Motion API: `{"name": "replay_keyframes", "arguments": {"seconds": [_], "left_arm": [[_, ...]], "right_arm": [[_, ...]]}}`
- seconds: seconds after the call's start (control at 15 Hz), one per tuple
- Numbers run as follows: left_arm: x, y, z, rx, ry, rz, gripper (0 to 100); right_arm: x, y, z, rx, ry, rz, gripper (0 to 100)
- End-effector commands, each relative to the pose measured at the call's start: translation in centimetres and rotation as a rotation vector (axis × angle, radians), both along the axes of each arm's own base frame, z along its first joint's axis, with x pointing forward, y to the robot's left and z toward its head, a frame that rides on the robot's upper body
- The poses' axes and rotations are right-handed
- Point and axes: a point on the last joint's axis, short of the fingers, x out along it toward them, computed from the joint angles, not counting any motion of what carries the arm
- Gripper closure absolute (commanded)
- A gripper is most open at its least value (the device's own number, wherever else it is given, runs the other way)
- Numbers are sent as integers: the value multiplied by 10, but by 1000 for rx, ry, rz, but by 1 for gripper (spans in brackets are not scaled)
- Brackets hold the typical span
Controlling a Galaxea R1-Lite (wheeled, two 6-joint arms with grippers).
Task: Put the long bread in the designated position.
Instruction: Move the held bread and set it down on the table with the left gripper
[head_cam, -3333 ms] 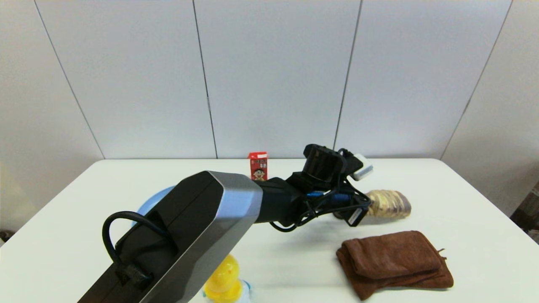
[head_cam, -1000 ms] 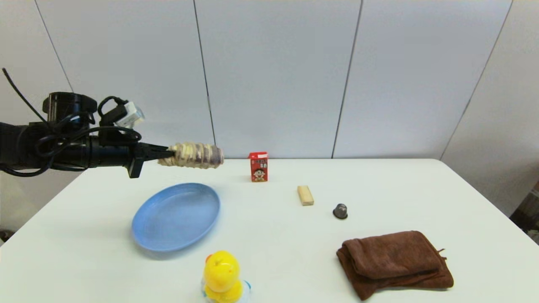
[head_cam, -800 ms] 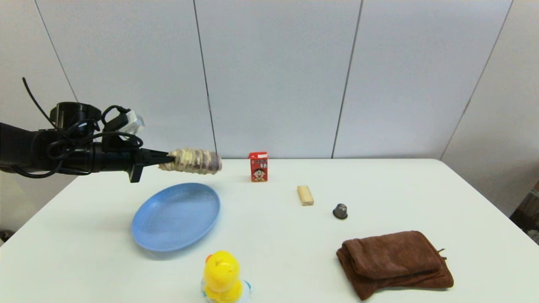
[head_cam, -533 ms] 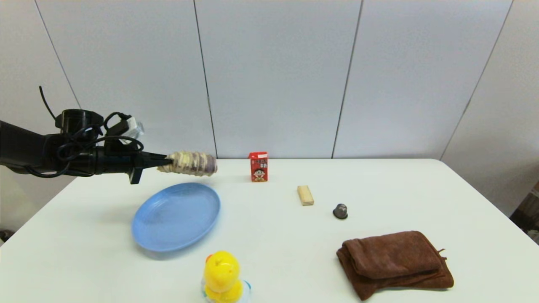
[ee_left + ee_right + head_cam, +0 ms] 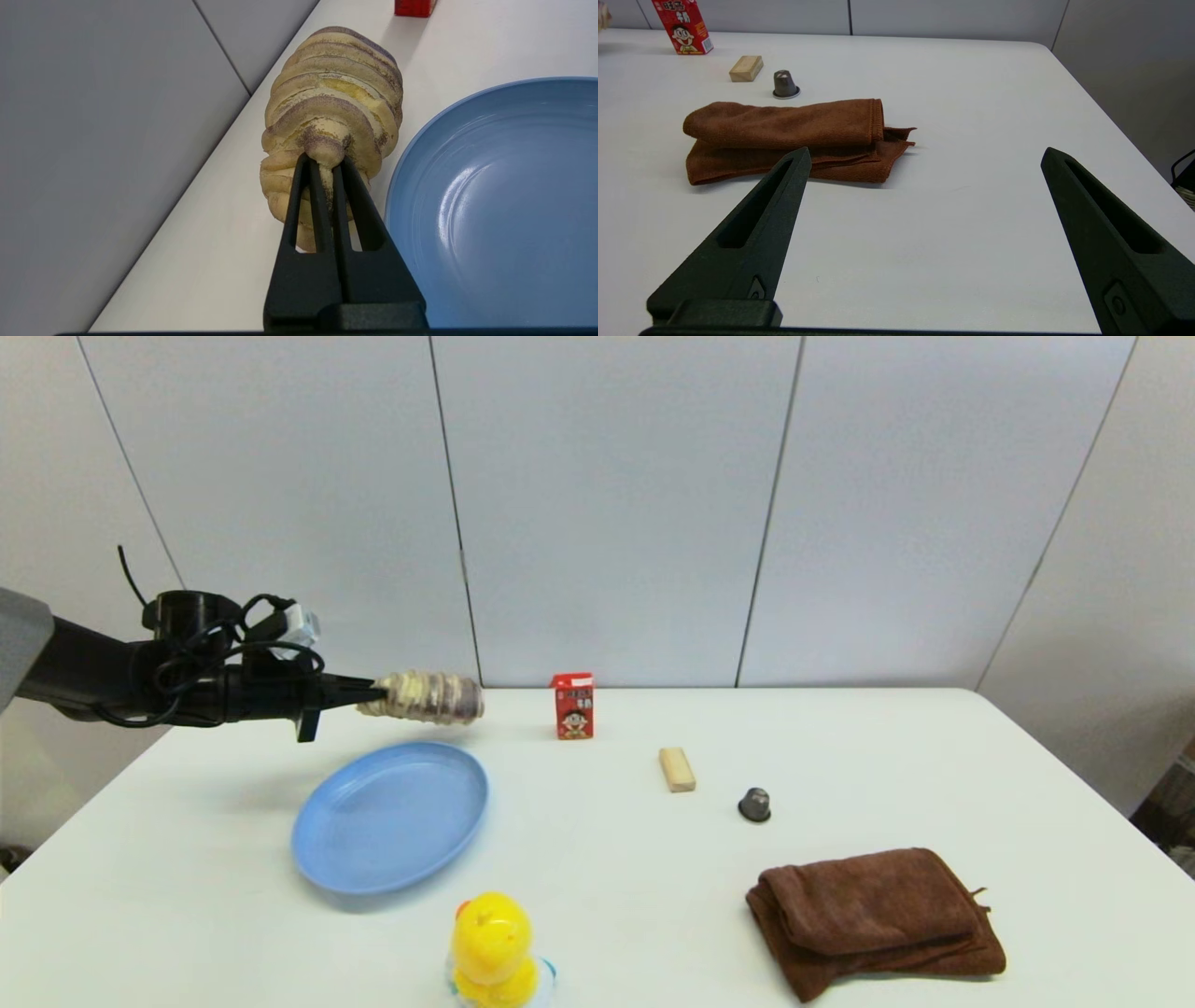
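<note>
My left gripper needs to let go of the long bread on the table (image 5: 427,722) (image 5: 329,182) between the blue plate and the back wall. The bread now hangs level in the air.
The long bread (image 5: 431,697), a striped tan and purple-brown loaf, hangs lying level in the air over the table's far left part, just beyond the blue plate (image 5: 390,816). My left gripper (image 5: 373,692) is shut on the loaf's near end; in the left wrist view its two black fingers (image 5: 310,186) pinch the pointed tip of the long bread (image 5: 332,107) at the gripper (image 5: 325,163). My right gripper (image 5: 924,158) is open, low over the table's near right part, out of the head view. The designated position has no mark that I can see.
A red milk carton (image 5: 573,706) stands at the back. A pale wooden block (image 5: 677,769) and a small dark capsule (image 5: 754,804) lie right of centre. A folded brown towel (image 5: 873,917) is front right, a yellow duck toy (image 5: 491,952) at the front edge.
My left arm has carried the bread from the right of the table, over to the far left beyond the plate. In the last second it has sunk a little lower.
</note>
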Motion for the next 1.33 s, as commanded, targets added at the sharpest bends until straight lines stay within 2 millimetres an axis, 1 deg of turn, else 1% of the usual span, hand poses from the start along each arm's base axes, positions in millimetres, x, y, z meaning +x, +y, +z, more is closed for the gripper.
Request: {"name": "replay_keyframes", "arguments": {"seconds": [0.07,0.67,1.07,1.33], "left_arm": [[9,2,-17,-31,21,-32,100],[14,9,-38,-54,59,-33,100],[20,11,-38,-61,43,-44,100],[21,11,-40,-62,48,-44,100]], "right_arm": [[0,0,0,0,1,1,0],[0,0,0,0,1,1,0],[0,0,0,0,1,1,0],[0,0,0,0,1,1,0]]}}
